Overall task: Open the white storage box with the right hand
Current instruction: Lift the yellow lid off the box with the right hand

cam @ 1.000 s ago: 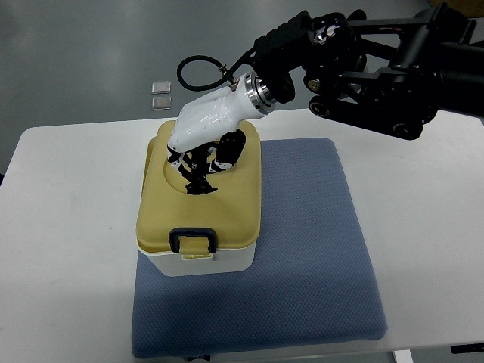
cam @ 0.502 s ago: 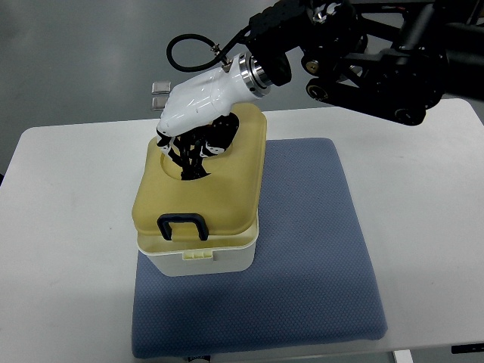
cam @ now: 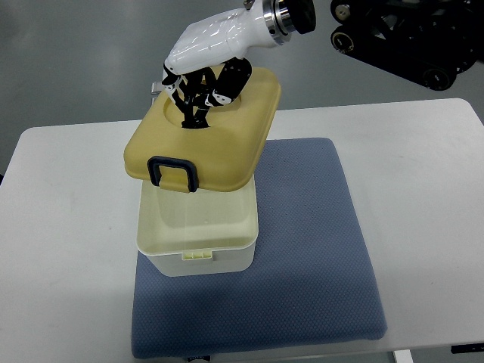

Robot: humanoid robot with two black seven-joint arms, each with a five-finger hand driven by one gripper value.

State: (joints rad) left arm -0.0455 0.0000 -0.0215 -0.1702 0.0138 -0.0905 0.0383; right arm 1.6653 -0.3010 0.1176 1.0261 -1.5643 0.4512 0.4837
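Note:
Next, I let go of the yellow lid with my right gripper across the blue mat's side edge (cam: 337,191), beside the open white storage box.
The white storage box (cam: 198,249) stands on the left half of a blue mat, its inside showing. Its yellow lid (cam: 215,144), with a dark blue clasp (cam: 173,173) at the front edge, hangs clear above the box's far part, tilted slightly. My right hand (cam: 198,97), white with black fingers, comes in from the upper right and is shut on the lid's recessed handle in the middle of the top. The handle itself is mostly hidden under the fingers. The left arm does not show.
The blue mat (cam: 318,257) covers the middle of the white table (cam: 68,227). The black arm links (cam: 401,34) fill the upper right corner. A small grey object (cam: 157,88) peeks out behind the lid at the table's far edge.
My right hand has lifted the yellow lid off the box and carried it up and away from me. The box base stayed in place, now open.

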